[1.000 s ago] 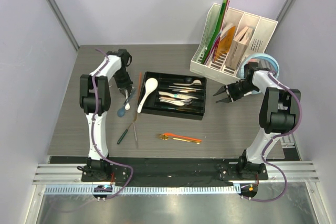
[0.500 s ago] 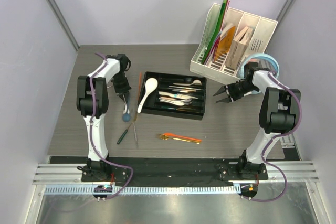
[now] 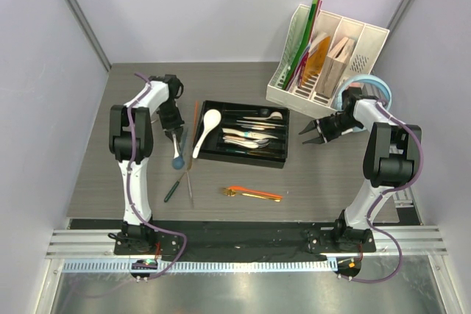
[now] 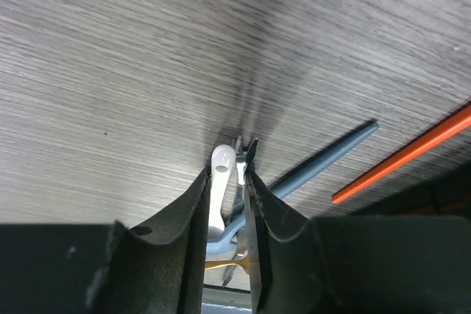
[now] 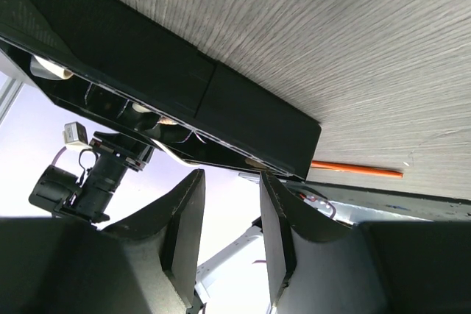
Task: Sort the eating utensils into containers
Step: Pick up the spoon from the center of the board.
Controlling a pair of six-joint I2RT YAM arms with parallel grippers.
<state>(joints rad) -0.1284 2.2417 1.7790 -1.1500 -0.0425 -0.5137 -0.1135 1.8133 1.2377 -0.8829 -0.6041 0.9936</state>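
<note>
The steel fork is between my left gripper's fingers, beside the white handle. Next, I keep the fingers open, back away and then pick up the white handle alone (image 4: 222,161).
My left gripper (image 3: 174,134) stands left of the black tray (image 3: 243,158), pointing down at the table. Its jaws are open around a steel fork and the white handle (image 4: 221,182) of a white spoon (image 3: 176,157), whose bowl points toward the near edge. A grey-blue spoon (image 4: 324,159) and an orange chopstick (image 4: 412,151) lie just beside it. The tray holds steel pieces (image 3: 250,134), and a white ceramic spoon (image 3: 207,127) rests over its left end. My right gripper (image 3: 310,134) hovers open and empty right of the tray (image 5: 147,86).
A black-handled piece (image 3: 174,187), wooden chopsticks (image 3: 190,185), and a gold fork with orange chopsticks (image 3: 254,193) lie near the front. The white file organiser (image 3: 327,60) stands at the back right. A light-blue round container sits behind the right arm.
The left gripper shifted slightly and the grey-blue spoon swung from slanting left to pointing more nearly toward the near edge. The right arm has not moved.
</note>
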